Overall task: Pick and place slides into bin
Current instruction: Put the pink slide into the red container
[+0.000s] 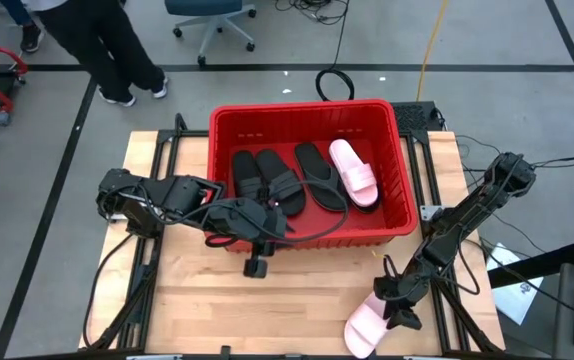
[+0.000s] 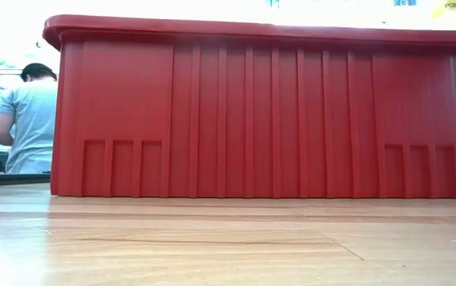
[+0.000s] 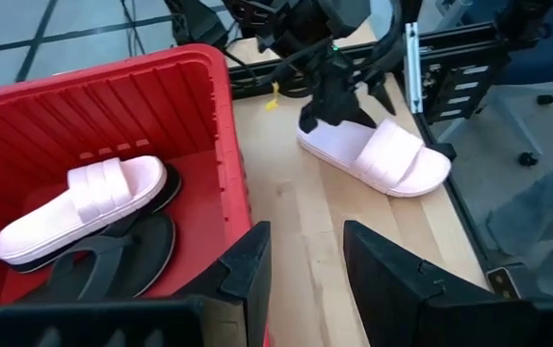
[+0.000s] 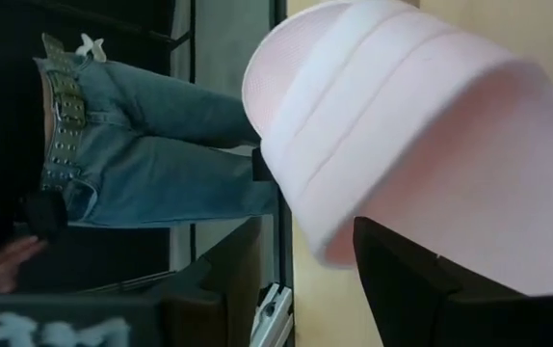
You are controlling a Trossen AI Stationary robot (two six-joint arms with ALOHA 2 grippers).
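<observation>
I should reach deeper with my open right gripper and pinch the strap's side [image 4: 327,204] before lifting, because the strap of the pink slide outside the bin sits too shallow in it.
The red bin [image 1: 307,108] [image 2: 268,111] [image 3: 113,96] stands at the table's far middle. In it lie two black wide-strap slides [image 1: 262,178], a black flip-flop [image 1: 317,172] [image 3: 103,260] and a pale pink slide [image 1: 354,172] [image 3: 79,198]. A second pink slide [image 1: 365,330] [image 3: 382,154] [image 4: 402,125] lies sole down near the table's near right edge. My right gripper [image 1: 397,303] [image 3: 329,101] [image 4: 305,280] is open at that slide's far end. My left gripper [image 1: 277,225] [image 3: 301,260] hovers open above the bin's near wall, with nothing between its fingers. My right gripper comes slanting down from the table's far right at the far end [image 3: 310,130] of the pink slide on the table. One finger [image 4: 421,289] shows right at the slide's pale edge. I cannot tell whether it touches the slide.
Bare wood lies between the bin's near wall and the table's near edge. Black metal frames [image 3: 450,67] run along the table's sides. A person [image 2: 29,119] stands beyond the table, and another person's jeans [image 4: 142,164] show past the near right edge.
</observation>
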